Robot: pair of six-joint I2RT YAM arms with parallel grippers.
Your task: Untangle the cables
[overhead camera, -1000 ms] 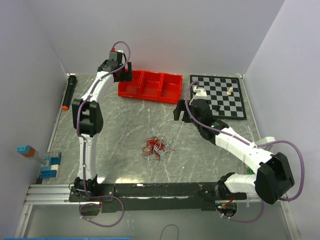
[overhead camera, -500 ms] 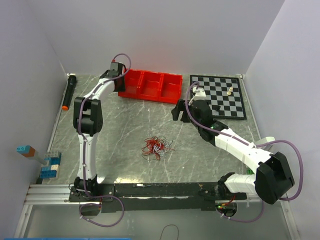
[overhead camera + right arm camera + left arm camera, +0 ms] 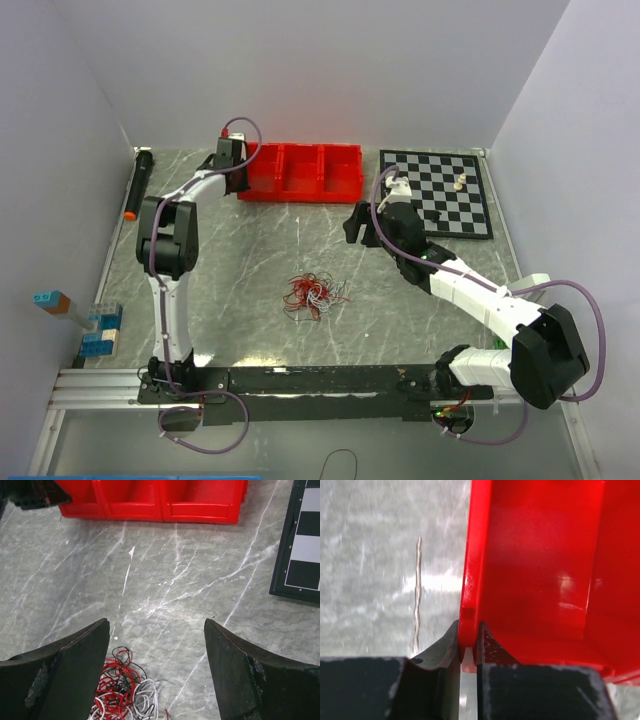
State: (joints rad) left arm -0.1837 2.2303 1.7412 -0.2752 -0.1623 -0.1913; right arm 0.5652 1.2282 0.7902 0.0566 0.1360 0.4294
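I will use my left gripper to set the red bin down on the bare marble (image 3: 307, 245), behind the tangled cables.
The cables (image 3: 315, 292) lie in a small tangle of red, white and black wires on the marble table, midway between the arms. In the right wrist view the cables (image 3: 122, 690) sit low in the frame by the left finger. My right gripper (image 3: 358, 225) (image 3: 156, 621) hovers open above the table just beyond the tangle, holding nothing. My left gripper (image 3: 232, 160) (image 3: 468, 628) is far from the wires at the back left. It is shut on the left end wall of the red bin (image 3: 300, 170) (image 3: 535, 565), one finger on each side of the wall.
The red bin (image 3: 150, 500) has three compartments and stands at the back. A chessboard (image 3: 445, 190) (image 3: 305, 540) with pale pieces (image 3: 459, 183) lies at the back right. A black marker (image 3: 138, 185) lies along the left wall. Blue blocks (image 3: 100, 330) sit at the near left.
My left gripper has closed onto the bin's left wall, and the bin has swung from a tilt to square with the back wall. The right gripper has barely moved.
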